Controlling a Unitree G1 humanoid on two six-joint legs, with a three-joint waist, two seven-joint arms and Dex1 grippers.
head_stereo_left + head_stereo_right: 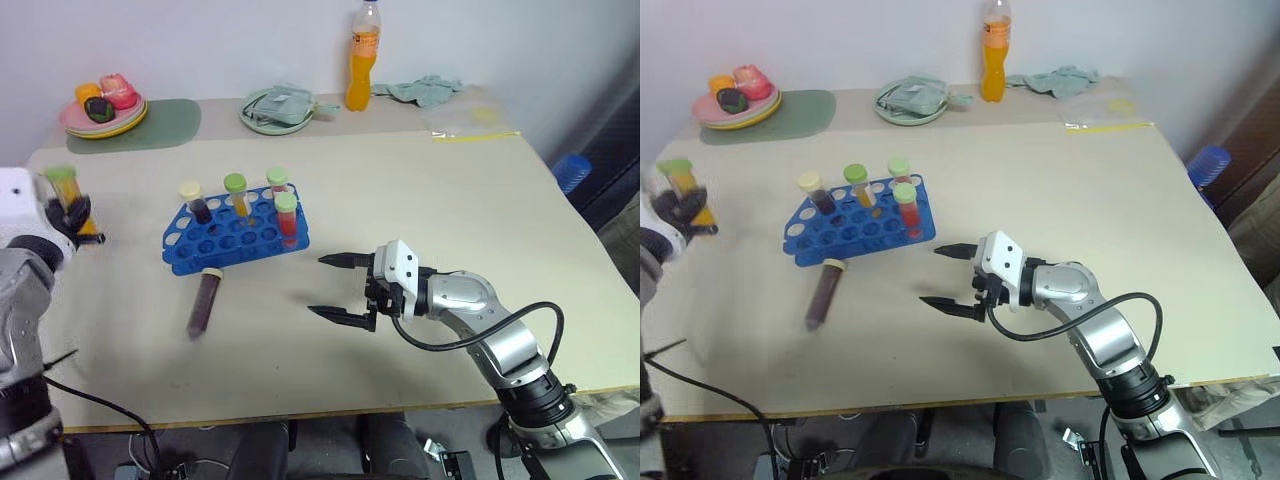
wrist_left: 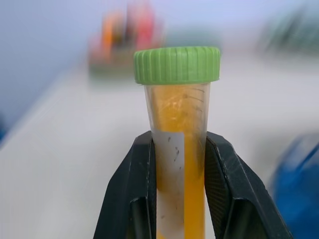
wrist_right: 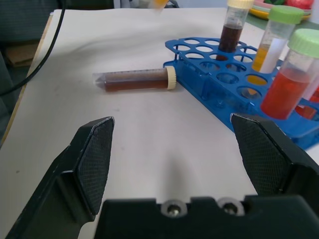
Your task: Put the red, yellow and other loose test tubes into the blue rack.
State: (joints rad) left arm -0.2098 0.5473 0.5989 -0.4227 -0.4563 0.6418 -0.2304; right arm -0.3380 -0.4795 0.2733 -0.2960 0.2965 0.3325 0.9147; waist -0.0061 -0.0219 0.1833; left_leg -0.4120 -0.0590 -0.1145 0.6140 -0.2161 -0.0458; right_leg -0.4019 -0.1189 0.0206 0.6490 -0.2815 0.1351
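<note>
The robot's left gripper will release the yellow-orange test tube in the rack's empty hole (image 1: 248,239) in front of the standing yellow one.
At the table's far left my left gripper (image 1: 76,214) is shut on a yellow-orange test tube with a green cap (image 2: 179,149), held upright above the tabletop. The blue rack (image 1: 225,256) sits left of centre with several capped tubes standing in it: a dark one (image 1: 193,201), a yellow one (image 1: 237,196) and two red ones (image 1: 286,216). In front of the rack a loose dark purple tube with a beige cap (image 1: 204,300) lies flat on the table. My right gripper (image 1: 335,287) is open and empty, low over the table to the right of that tube, pointing toward it.
A tall orange drink bottle (image 1: 364,45) stands at the back edge beside a green plate (image 1: 278,108) and a crumpled cloth (image 1: 420,90). Stacked plates with food (image 1: 103,110) and a green mat (image 1: 168,122) are at the back left. A round blue thing (image 1: 572,170) sits off the right edge.
</note>
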